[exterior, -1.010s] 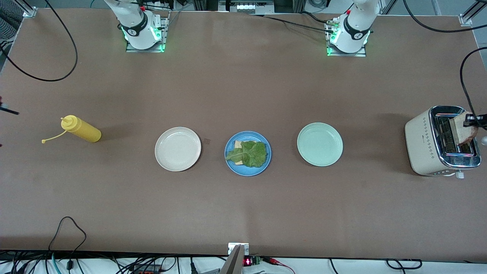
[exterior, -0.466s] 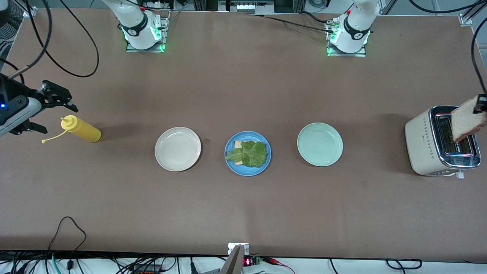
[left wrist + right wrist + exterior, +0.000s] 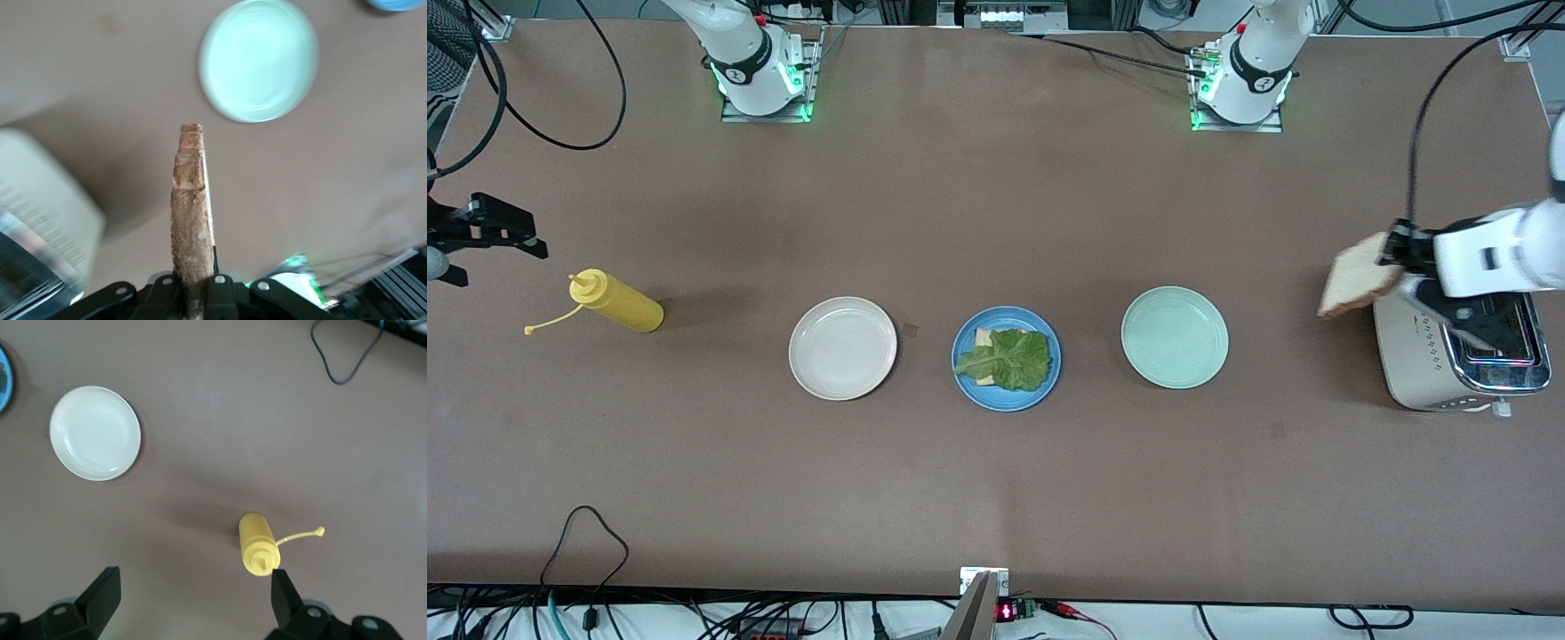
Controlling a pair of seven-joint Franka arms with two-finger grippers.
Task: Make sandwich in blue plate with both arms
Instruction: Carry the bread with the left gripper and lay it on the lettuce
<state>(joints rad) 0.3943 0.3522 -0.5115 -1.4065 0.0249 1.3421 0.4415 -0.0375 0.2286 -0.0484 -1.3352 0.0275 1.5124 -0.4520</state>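
Next, I release the second bread slice from my left gripper on top of the green lettuce leaf (image 3: 1009, 353) to close the sandwich.
The blue plate (image 3: 963, 373) lies mid-table and carries a tan bread slice (image 3: 983, 337) under a ruffled green lettuce leaf (image 3: 1012, 359). My left gripper (image 3: 1392, 253) is shut on a second bread slice (image 3: 1353, 279) and holds it in the air by one edge, above the table beside the toaster's rim. In the left wrist view that bread slice (image 3: 192, 207) stands edge-on, clamped in the left gripper (image 3: 194, 293). My right gripper (image 3: 500, 262) hangs open at the right arm's end of the table, over the cap of the yellow bottle (image 3: 615, 302). Nothing is between the right gripper (image 3: 193, 593) fingers.
A cream-white plate (image 3: 842, 348) and a pale mint-green plate (image 3: 1174, 337) flank the blue one. The beige toaster (image 3: 1414, 342) stands at the left arm's end. Black cables loop over the table's corners. In the wrist views I see the mint plate (image 3: 259, 60) and the yellow bottle (image 3: 257, 543).
The left gripper lifted the bread slice out of the toaster and carried it toward the mint-green plate. The right gripper came into view near the yellow bottle, then drew back a little.
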